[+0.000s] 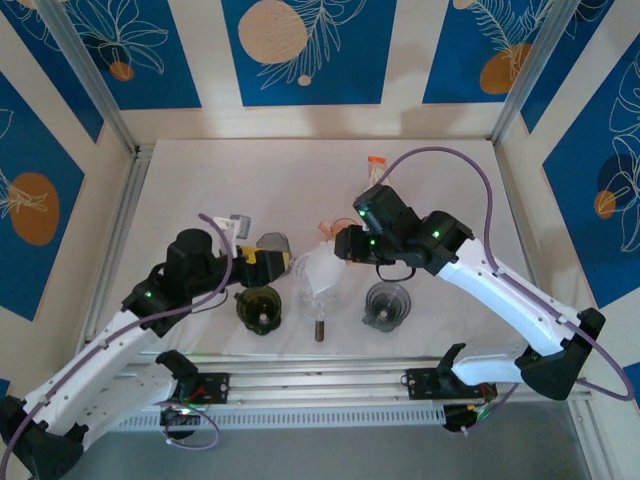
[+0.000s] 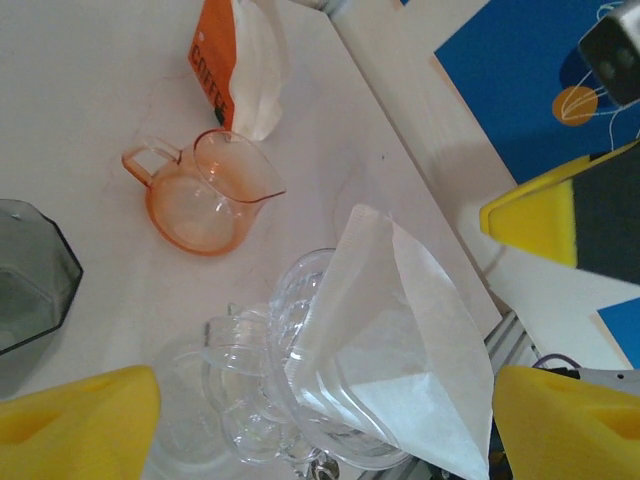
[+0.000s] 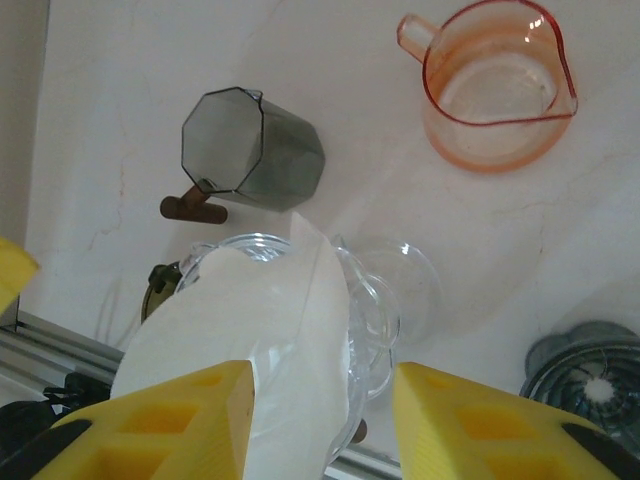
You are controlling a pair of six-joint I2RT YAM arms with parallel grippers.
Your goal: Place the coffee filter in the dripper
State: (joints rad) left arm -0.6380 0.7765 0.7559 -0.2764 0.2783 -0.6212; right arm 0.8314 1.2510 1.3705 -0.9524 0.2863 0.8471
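Note:
The coffee filter leans out over the dripper's rim, so the robot's right gripper should grab the filter by its side edge (image 3: pixel 342 338) and straighten it in the dripper.
A white paper coffee filter (image 1: pixel 318 268) stands tilted in the clear glass dripper (image 1: pixel 322 292) at the table's middle. In the left wrist view the filter (image 2: pixel 400 340) leans out over the rim of the dripper (image 2: pixel 265 385), and my left gripper (image 2: pixel 325 430) is open, its yellow fingers wide on either side. In the right wrist view my right gripper (image 3: pixel 320 420) is open around the filter (image 3: pixel 260 330). The paper passes under its left finger (image 3: pixel 170 420), and the dripper (image 3: pixel 375 300) sits beneath.
An orange pitcher (image 2: pixel 205 195) and an orange filter packet (image 2: pixel 235 60) lie beyond the dripper. A grey octagonal cup (image 3: pixel 250 150) with a brown handle sits left of it. A dark round dripper (image 1: pixel 387 305) lies to the right, an olive cup (image 1: pixel 260 308) near front.

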